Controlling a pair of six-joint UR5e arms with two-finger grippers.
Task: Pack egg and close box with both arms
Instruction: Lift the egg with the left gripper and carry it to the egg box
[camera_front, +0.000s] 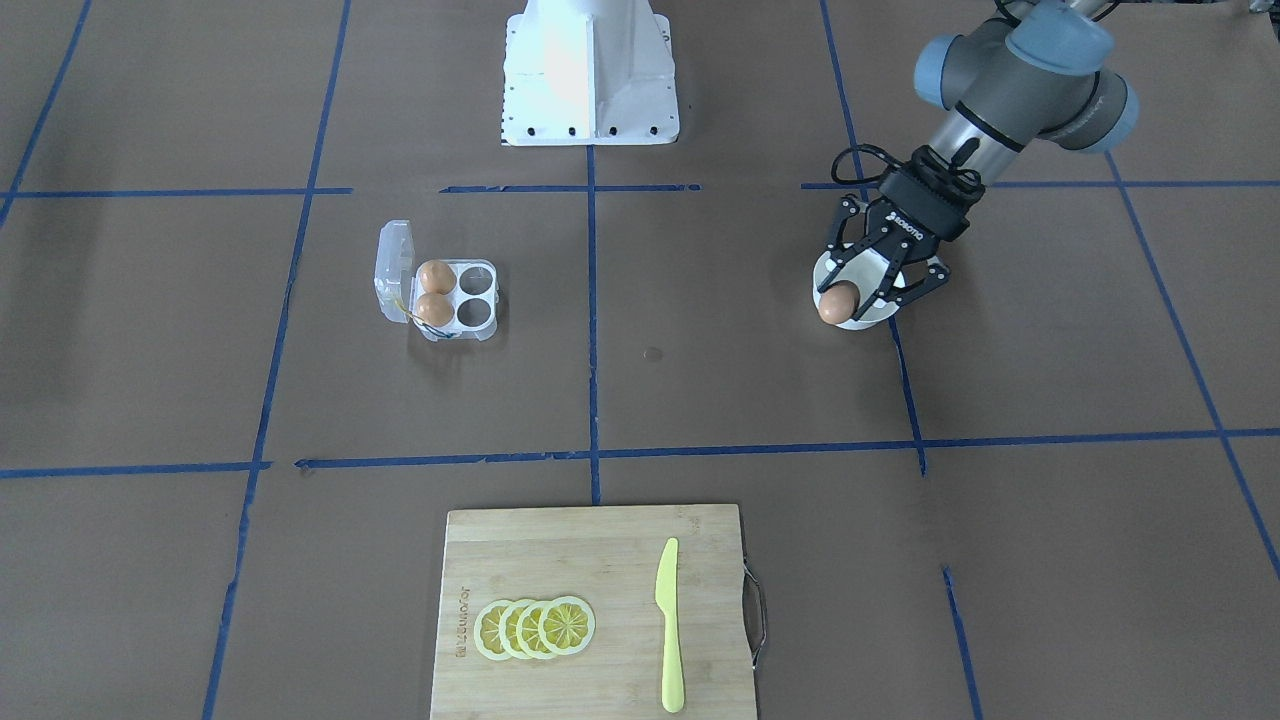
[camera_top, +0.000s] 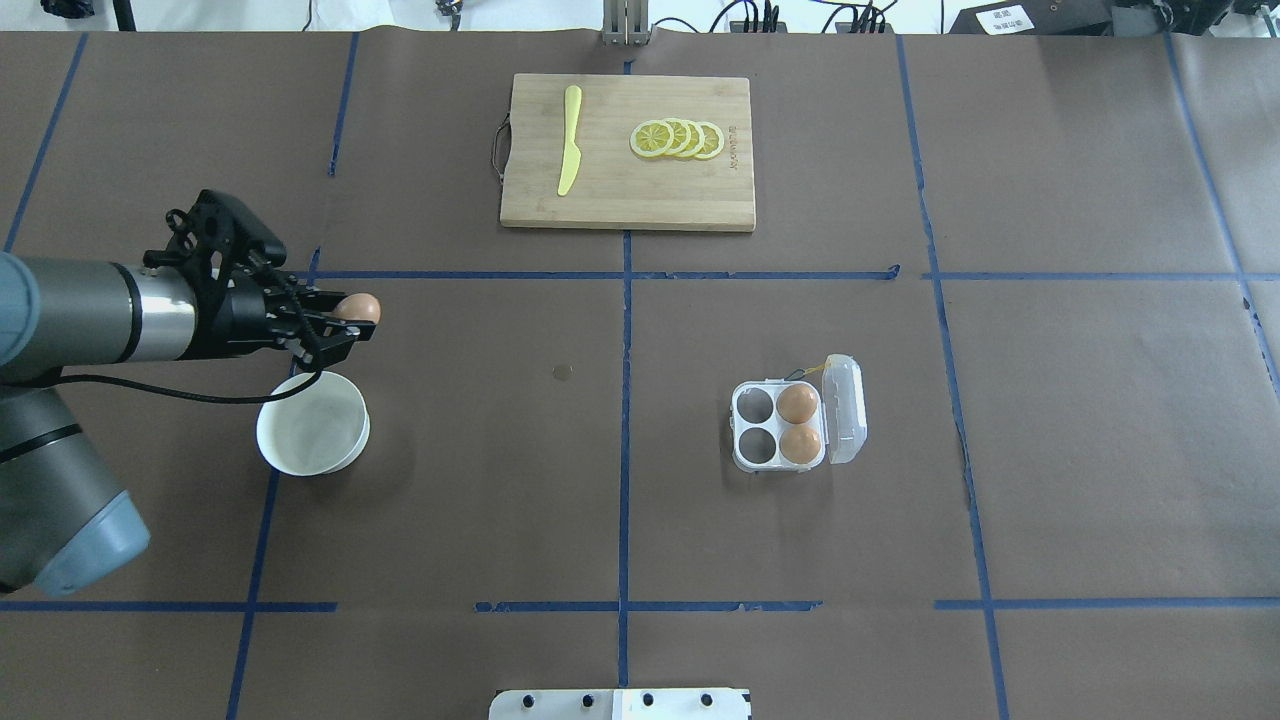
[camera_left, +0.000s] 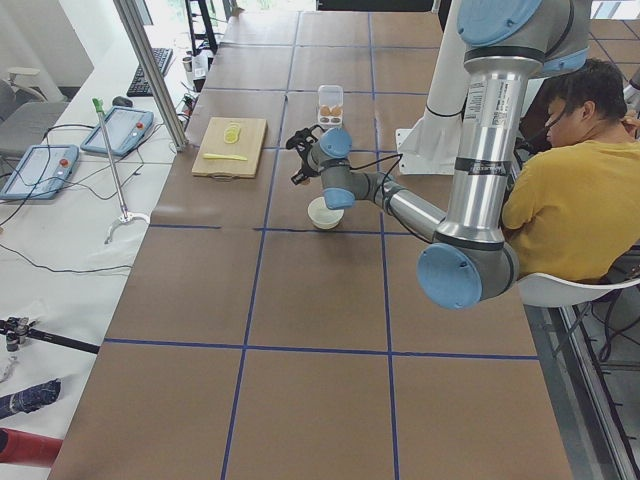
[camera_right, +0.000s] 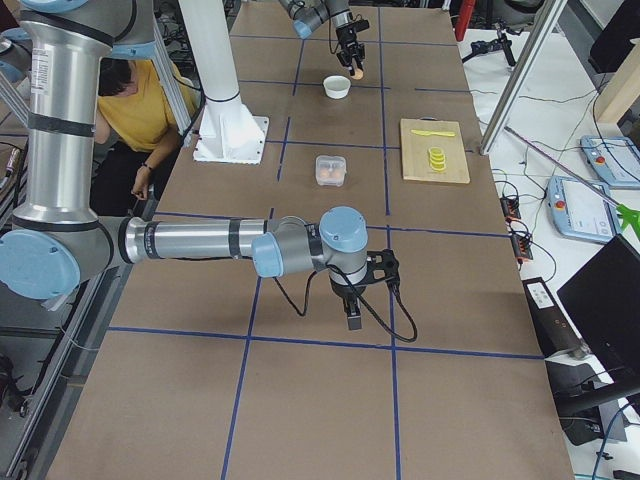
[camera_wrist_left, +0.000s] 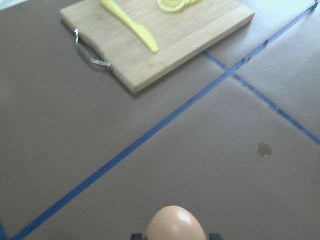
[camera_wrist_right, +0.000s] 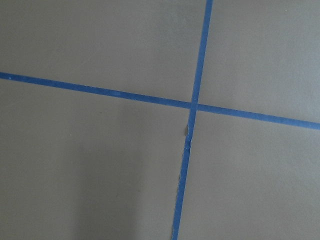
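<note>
Next, I let go of the egg, now held in the air beside the round white bowl, with my left gripper in the clear box's bare cell nearer the white pedestal (camera_front: 474, 276).
My left gripper (camera_front: 848, 296) is shut on the egg (camera_front: 838, 303), a small orange-brown one, and holds it in the air beside the round white bowl (camera_front: 872, 318). In the overhead view the egg (camera_top: 360, 306) sits at the gripper's tip (camera_top: 350, 322), past the bowl's (camera_top: 312, 437) far rim. The egg (camera_wrist_left: 176, 225) fills the bottom of the left wrist view. The clear box (camera_top: 790, 425) lies open, lid (camera_top: 845, 408) hinged back, with two brown eggs (camera_top: 798, 404) in it and two cells bare. My right gripper (camera_right: 354, 320) hangs over bare table; I cannot tell its state.
A bamboo cutting board (camera_top: 627, 190) at the table's far middle carries a yellow knife (camera_top: 569, 150) and lemon slices (camera_top: 678, 139). The white pedestal (camera_front: 590, 70) stands at the robot's side. A person in yellow (camera_left: 570, 200) sits beside the table. Blue tape lines cross the brown surface.
</note>
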